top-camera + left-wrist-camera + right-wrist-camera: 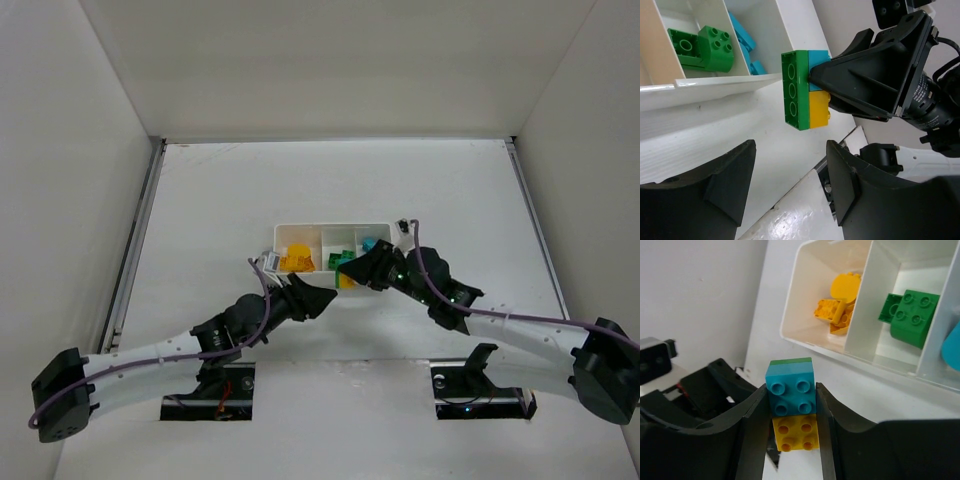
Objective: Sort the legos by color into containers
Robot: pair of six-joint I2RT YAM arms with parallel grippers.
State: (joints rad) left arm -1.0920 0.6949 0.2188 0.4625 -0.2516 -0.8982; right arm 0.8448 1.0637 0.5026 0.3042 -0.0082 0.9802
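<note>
Next, my right hand releases the cyan brick among the cyan legos in the tray (375,253), towards its near side.
My right gripper (791,390) is shut on a stack of joined legos (791,395): a cyan brick over a yellow one, backed by a green plate (794,90). It holds the stack just in front of the white tray (300,231). Opposite the stack, my left gripper (790,145) is open with nothing between its fingers. The tray's left container holds yellow legos (840,307). Green legos (910,315) lie in the middle container and cyan ones (742,35) in the right one.
Both arms meet at the tray's near wall (725,82) in the middle of the white table (200,220). White walls enclose the table on three sides. The arm bases (210,385) sit at the near edge.
</note>
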